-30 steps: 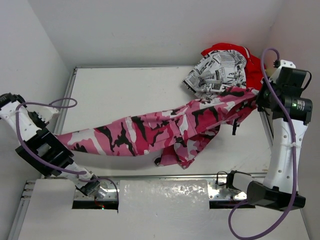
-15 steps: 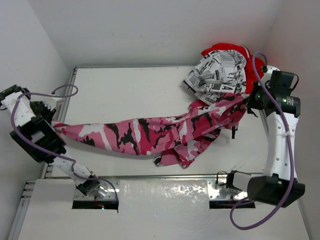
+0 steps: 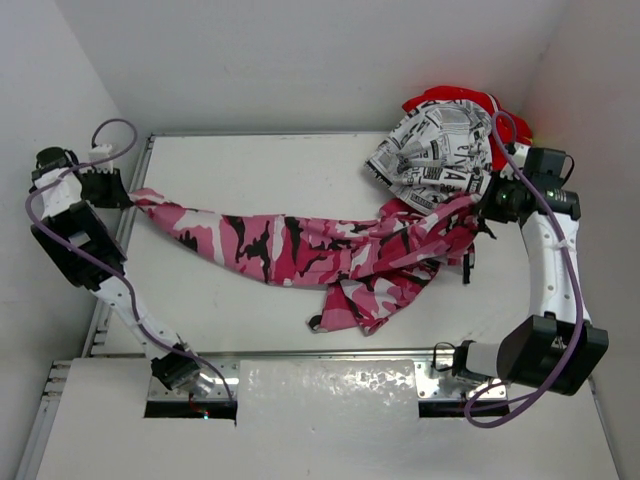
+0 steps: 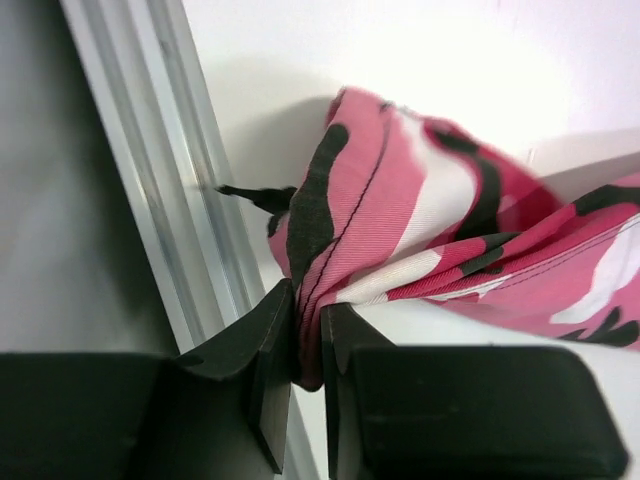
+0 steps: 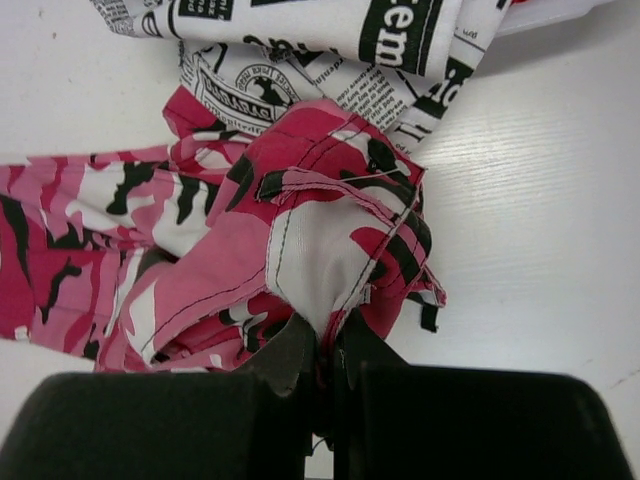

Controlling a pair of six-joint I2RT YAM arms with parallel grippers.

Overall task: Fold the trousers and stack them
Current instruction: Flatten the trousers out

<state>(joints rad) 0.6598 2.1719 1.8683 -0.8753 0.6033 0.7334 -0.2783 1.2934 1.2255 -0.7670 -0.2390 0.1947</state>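
Note:
Next, my left gripper lets go of the camouflage trousers' leg end in the air just past the aluminium rail, nearer the front, and the cloth will drop onto the table (image 3: 145,260).
The camouflage trousers (image 3: 300,245) are stretched across the table from far left to right. My left gripper (image 3: 128,194) is shut on the leg end at the table's left edge; the cloth is pinched between its fingers in the left wrist view (image 4: 308,340). My right gripper (image 3: 487,208) is shut on the waist end; the right wrist view shows the waistband (image 5: 330,250) clamped. A second leg (image 3: 370,300) hangs bunched toward the front. The newsprint-patterned trousers (image 3: 435,145) lie crumpled at the back right on the red trousers (image 3: 440,100).
An aluminium rail (image 3: 120,240) runs along the table's left edge, right beside my left gripper, and shows in the left wrist view (image 4: 165,190). White walls close in the table at back, left and right. A black drawstring (image 3: 467,262) dangles from the waist.
My left gripper has carried the leg end from the front left up toward the back along the left edge. My right gripper has moved down and slightly left with the waist. The trousers now lie slacker, in a curve.

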